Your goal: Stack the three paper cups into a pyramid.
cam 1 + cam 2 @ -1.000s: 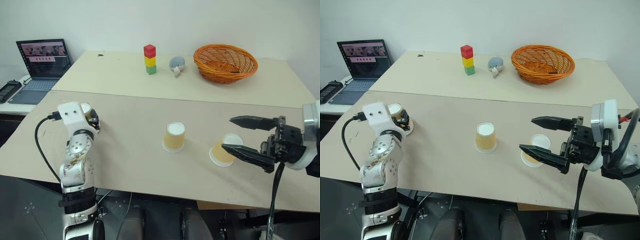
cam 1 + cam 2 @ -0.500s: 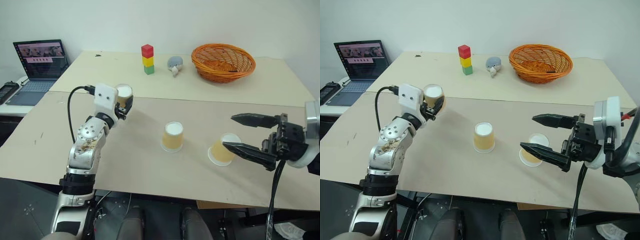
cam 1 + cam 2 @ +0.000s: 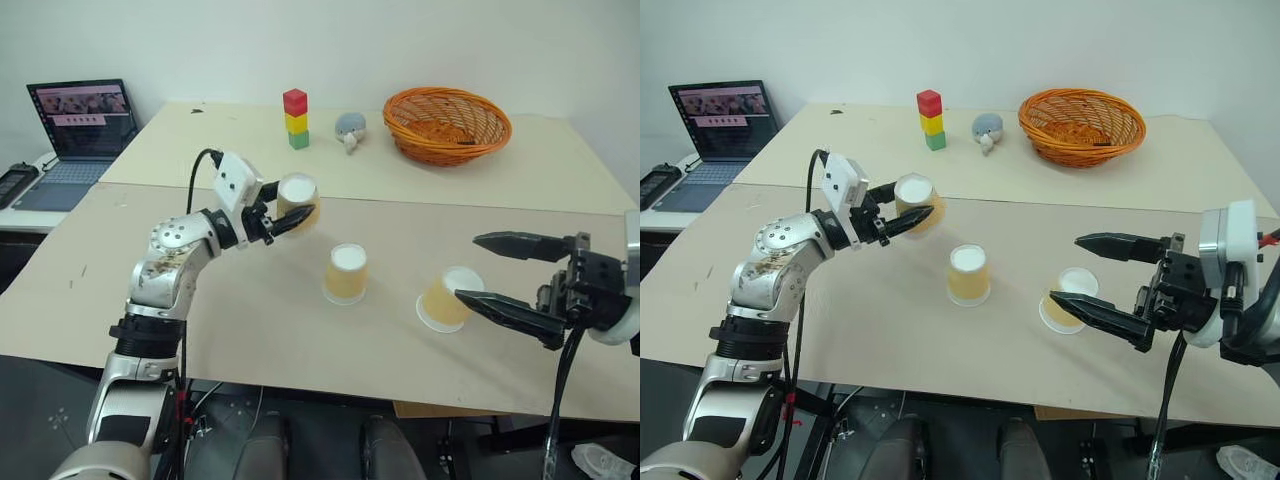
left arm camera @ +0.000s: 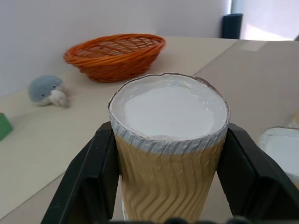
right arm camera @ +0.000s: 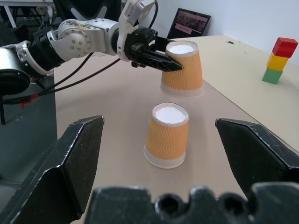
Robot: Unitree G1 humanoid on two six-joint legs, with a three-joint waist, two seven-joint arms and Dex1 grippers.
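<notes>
The cup in my left gripper needs to be let go on the table (image 3: 300,292), close beside the middle cup, on the laptop side.
My left gripper (image 3: 298,207) is shut on a yellow-orange paper cup (image 3: 299,200) and holds it upside down, white base up, above the table, left of and behind the middle cup. Its black fingers (image 4: 100,163) press the ribbed sides of the held cup (image 4: 170,140). The second cup (image 3: 347,273) stands upside down at the table's middle. A third cup (image 3: 443,300) sits upside down to its right. My right gripper (image 3: 469,267) is open and level, its fingertips hovering close by that third cup, higher than its top, without touching it.
A red-yellow-green block tower (image 3: 297,118), a small grey plush toy (image 3: 351,128) and an orange wicker basket (image 3: 447,124) stand along the far table. A laptop (image 3: 82,125) sits on a side table at the far left.
My left arm has swung right and slightly up, carrying its cup from the table's left edge toward the middle cup, and the wrist has turned. The right gripper has moved slightly right.
</notes>
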